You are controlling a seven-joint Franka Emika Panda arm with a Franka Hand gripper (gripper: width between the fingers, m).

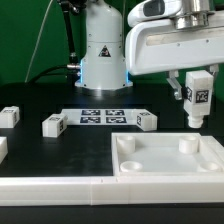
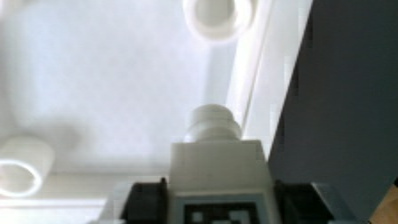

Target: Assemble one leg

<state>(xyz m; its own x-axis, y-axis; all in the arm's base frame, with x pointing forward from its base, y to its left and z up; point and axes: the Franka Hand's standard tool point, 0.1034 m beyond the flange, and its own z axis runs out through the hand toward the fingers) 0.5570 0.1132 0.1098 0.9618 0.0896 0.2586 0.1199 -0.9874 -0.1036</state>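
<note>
Next, my gripper releases the leg upright in the tray's near corner socket (image 1: pixel 209 167), the one that is farther from the marker board.
My gripper (image 1: pixel 196 98) is shut on a leg (image 1: pixel 198 97), a small white block with a black-and-white tag, held upright above the far right corner of the large white tray-like piece (image 1: pixel 165 162). In the wrist view the leg (image 2: pixel 217 160) sits between my black fingers (image 2: pixel 143 200), its peg end pointing at the tray's floor (image 2: pixel 125 90) between two round corner sockets (image 2: pixel 217 17). Other legs lie on the black table: one at the exterior view's left (image 1: pixel 53 124), one at the left edge (image 1: pixel 9 116), one near the middle (image 1: pixel 146 121).
The marker board (image 1: pixel 101 116) lies flat behind the legs in front of the arm's white base (image 1: pixel 103 55). A white rail (image 1: pixel 60 187) runs along the table's front edge. Part of another white piece (image 1: pixel 2 150) shows at the left edge.
</note>
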